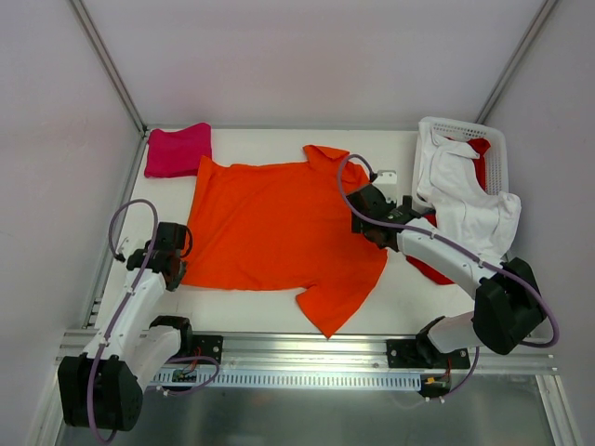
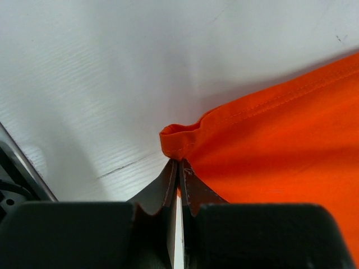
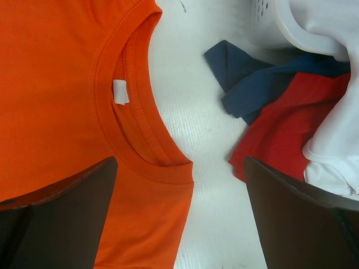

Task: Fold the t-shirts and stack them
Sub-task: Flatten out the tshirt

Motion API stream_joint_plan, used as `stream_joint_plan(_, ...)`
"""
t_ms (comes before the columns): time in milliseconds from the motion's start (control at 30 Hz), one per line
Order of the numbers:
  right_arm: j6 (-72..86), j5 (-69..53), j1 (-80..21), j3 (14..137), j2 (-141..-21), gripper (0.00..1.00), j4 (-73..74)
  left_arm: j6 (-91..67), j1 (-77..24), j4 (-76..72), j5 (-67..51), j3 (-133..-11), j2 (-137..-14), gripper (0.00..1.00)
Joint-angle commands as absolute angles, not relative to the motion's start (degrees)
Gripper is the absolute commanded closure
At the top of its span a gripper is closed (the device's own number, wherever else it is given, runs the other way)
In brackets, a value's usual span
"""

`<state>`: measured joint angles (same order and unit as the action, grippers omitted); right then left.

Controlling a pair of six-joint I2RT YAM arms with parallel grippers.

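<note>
Next, I close my right gripper on the near sleeve's outer corner [image 1: 330,330] of the bright orange t-shirt, beside the metal rail.
The bright orange t-shirt [image 1: 270,223] lies spread flat mid-table, collar toward the right. My left gripper [image 1: 173,270] is at its near-left hem corner; in the left wrist view the jaws [image 2: 178,168] are shut on that bunched orange corner [image 2: 179,140]. My right gripper [image 1: 368,216] hovers open over the collar edge; in the right wrist view it [image 3: 182,190] is wide open above the orange collar [image 3: 140,117] and bare table. A folded magenta-pink shirt [image 1: 177,150] lies at the back left. The white shirt [image 1: 469,200], red shirt [image 3: 280,123] and dark blue shirt [image 3: 247,75] spill from the basket.
The white slotted basket [image 1: 460,130] stands at the back right, cloth hanging over its near rim. A metal rail [image 1: 297,344] runs along the near table edge. Walls close off the left, back and right.
</note>
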<state>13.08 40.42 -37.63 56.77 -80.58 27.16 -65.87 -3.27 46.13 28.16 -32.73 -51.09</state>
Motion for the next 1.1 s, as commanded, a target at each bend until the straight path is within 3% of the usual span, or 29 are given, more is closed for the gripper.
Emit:
stream_joint_plan(0,15.29,41.31,-38.14,56.78,-78.66,0.00,30.05,-67.85,-2.64,50.62,31.03,-31.03,-49.05,1.00)
stream_joint_plan(233,18.45,43.15,-39.28,56.51,-75.60,0.00,35.76,-68.73,-2.29,51.59,29.71,-30.24,-47.37,1.00)
stream_joint_plan(267,18.98,43.42,-39.46,56.34,-75.24,0.01,36.99,-68.73,-2.29,51.59,29.53,-30.32,-47.29,0.96)
stream_joint_plan(300,19.59,43.85,-39.64,56.08,-74.80,0.01,37.44,-68.73,-2.20,51.59,29.53,-30.24,-47.37,0.66)
stream_joint_plan(333,19.77,43.94,-39.64,55.38,-74.36,0.00,37.62,-68.82,-2.20,51.59,29.62,-30.50,-47.55,0.46)
stream_joint_plan(400,19.52,44.38,-39.73,54.93,-73.48,0.00,37.09,-68.82,-2.20,51.42,29.79,-32.07,-47.99,0.16)
stream_joint_plan(433,18.90,44.38,-39.73,55.37,-73.56,0.01,36.74,-68.73,-2.20,51.33,29.71,-33.12,-48.16,0.13)
stream_joint_plan(567,15.65,42.81,-39.73,60.81,-76.37,0.00,35.60,-65.40,-2.29,50.45,29.45,-42.25,-50.00,0.10)
stream_joint_plan(733,14.49,33.85,-39.64,64.16,-77.35,0.01,35.15,-62.23,-2.64,48.08,26.55,-45.35,-54.04,0.12)
stream_joint_plan(1067,27.59,24.72,-42.27,46.69,-65.93,0.01,43.59,-58.80,-4.39,39.90,14.33,-30.51,-52.03,0.20)
